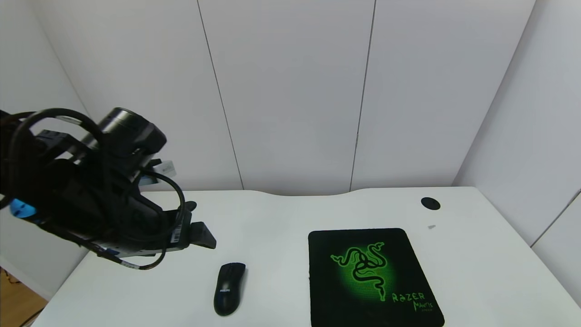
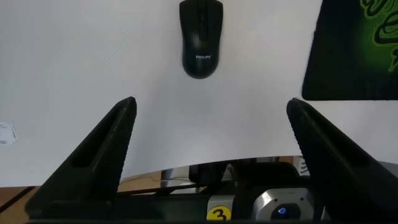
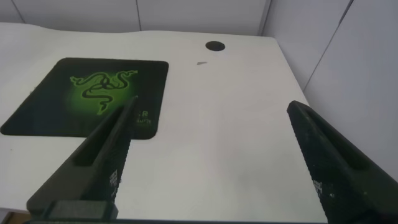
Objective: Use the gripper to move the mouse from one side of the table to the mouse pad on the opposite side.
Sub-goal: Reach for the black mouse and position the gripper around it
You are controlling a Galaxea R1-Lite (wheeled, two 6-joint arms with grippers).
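Observation:
The robot's left gripper needs to next move to the black mouse and close on its sides (image 1: 226,289) (image 2: 203,51) near the Philips lettering.
The black mouse (image 1: 229,288) lies on the white table (image 1: 281,213) near its front edge, left of the mouse pad (image 1: 372,277), with a gap between them. The pad is black with a green snake logo and lies flat at centre right. My left gripper (image 1: 199,234) hovers above the table's left side, behind and left of the mouse. In the left wrist view it (image 2: 211,106) is open and empty, with the mouse (image 2: 200,37) ahead of it and apart, and the pad's corner (image 2: 351,56) to one side. My right gripper (image 3: 211,109) is open and empty in front of the table's right part, out of the head view.
A black round cable-hole cap (image 1: 430,203) sits at the back right and also shows in the right wrist view (image 3: 215,46). A small grey fleck (image 1: 431,226) lies near it. White wall panels stand behind the table. The table's front edge is close to the mouse.

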